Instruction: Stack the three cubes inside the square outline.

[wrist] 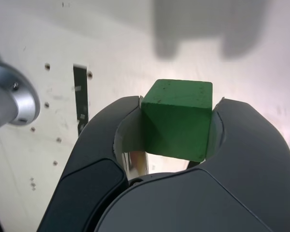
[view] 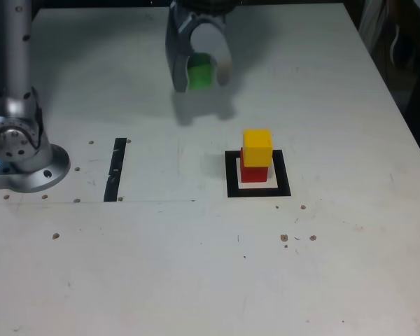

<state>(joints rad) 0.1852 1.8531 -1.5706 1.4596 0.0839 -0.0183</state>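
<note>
The robot's gripper needs to release the green cube on top of the yellow cube [view: 260, 131], above the red cube. The green cube is now held in the air, still away from the stack.
A yellow cube [view: 257, 147] rests on a red cube [view: 253, 172] inside the black square outline [view: 258, 190] at the table's middle right in the exterior view. The green cube [view: 199, 72] [wrist: 178, 118] is clamped between the dark jaws of my gripper [view: 201, 73] [wrist: 176, 121], far back on the table, behind and to the exterior view's left of the stack. A shadow lies on the table below the gripper, so the cube looks lifted off the surface.
The arm's silver base [view: 19, 150] stands at the exterior view's left. A thin black tape strip [view: 116, 169] [wrist: 80, 99] lies between the base and the outline. Small dark holes dot the white table [view: 196, 266].
</note>
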